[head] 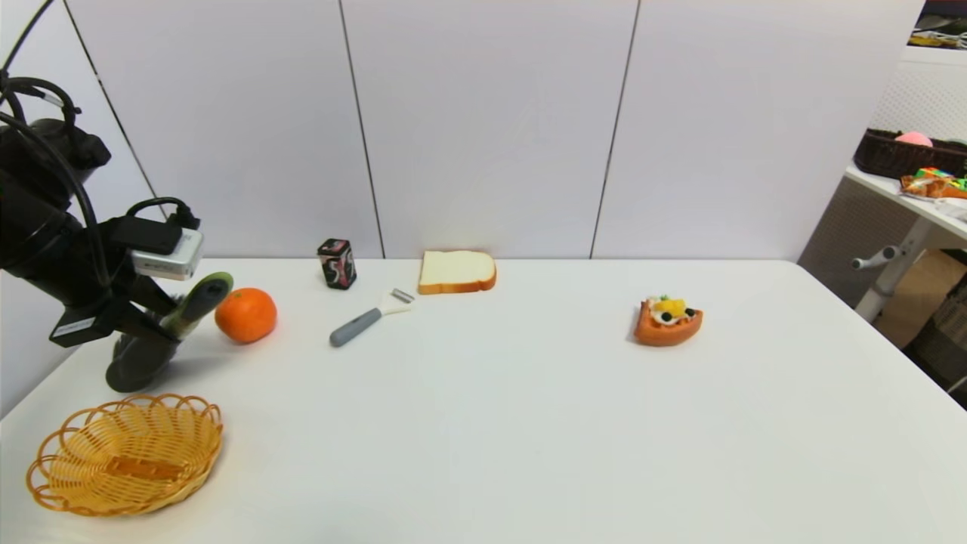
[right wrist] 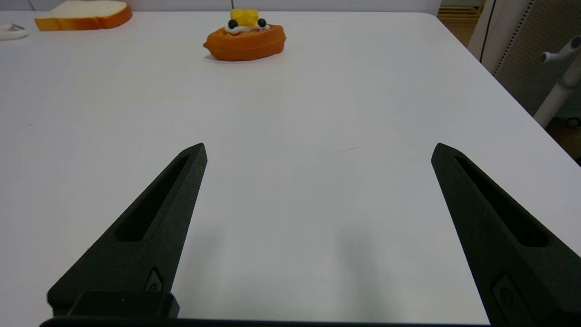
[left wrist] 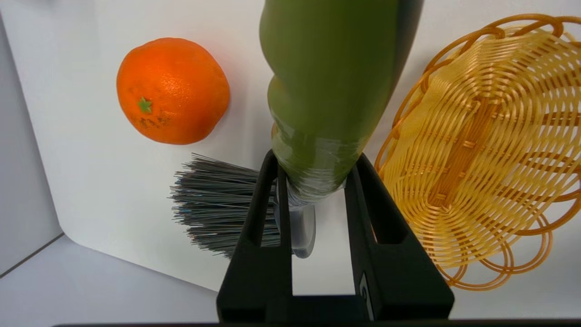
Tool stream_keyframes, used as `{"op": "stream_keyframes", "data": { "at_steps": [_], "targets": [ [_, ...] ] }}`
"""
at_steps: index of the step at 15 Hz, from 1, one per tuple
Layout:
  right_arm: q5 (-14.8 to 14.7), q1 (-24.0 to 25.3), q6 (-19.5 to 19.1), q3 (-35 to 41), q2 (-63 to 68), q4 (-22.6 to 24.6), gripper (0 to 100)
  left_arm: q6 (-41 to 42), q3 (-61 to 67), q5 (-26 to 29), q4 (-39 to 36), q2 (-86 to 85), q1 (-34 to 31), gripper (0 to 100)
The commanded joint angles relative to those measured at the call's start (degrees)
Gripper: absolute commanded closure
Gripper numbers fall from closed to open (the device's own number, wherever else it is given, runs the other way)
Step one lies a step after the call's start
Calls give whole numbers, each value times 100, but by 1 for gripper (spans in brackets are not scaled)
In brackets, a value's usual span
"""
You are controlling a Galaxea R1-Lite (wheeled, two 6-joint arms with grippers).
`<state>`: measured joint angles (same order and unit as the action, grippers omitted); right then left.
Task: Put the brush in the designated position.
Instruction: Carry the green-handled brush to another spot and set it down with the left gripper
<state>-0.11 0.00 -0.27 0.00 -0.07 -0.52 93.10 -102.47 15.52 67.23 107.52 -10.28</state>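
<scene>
My left gripper will set the brush down so that it lies flat on the table (head: 223,371) (left wrist: 310,106), in between the orange and the wicker basket. The brush now hangs tilted low over the table.
My left gripper (head: 162,326) (left wrist: 315,161) is shut on the olive-green handle of the brush (head: 198,300) (left wrist: 327,81), at the table's far left. The brush hangs tilted, handle up, with its black head and dark grey bristles (head: 136,363) (left wrist: 213,204) low over the table. It sits between the orange (head: 245,314) (left wrist: 172,91) and the wicker basket (head: 125,453) (left wrist: 490,150). My right gripper (right wrist: 317,152) is out of the head view; in its own wrist view it stands open over bare table.
A grey-handled white peeler (head: 366,321), a small dark tin (head: 337,263) and a bread slice (head: 457,271) lie toward the back wall. A fruit tart (head: 668,321) (right wrist: 245,36) sits right of centre. The table's left edge is close to the brush.
</scene>
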Motion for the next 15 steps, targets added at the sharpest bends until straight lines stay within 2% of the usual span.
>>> {"op": "stream_keyframes", "data": {
  "at_steps": [1,9,15],
  "targets": [
    [2,0,0,9,7,0,0,217,26,-102,44,454,8,100],
    [-7,0,0,9,7,0,0,217,52,-110,1,1333,368,100],
    [2,0,0,9,7,0,0,-125,-220,-14,-193,1799,571,100]
  ]
}}
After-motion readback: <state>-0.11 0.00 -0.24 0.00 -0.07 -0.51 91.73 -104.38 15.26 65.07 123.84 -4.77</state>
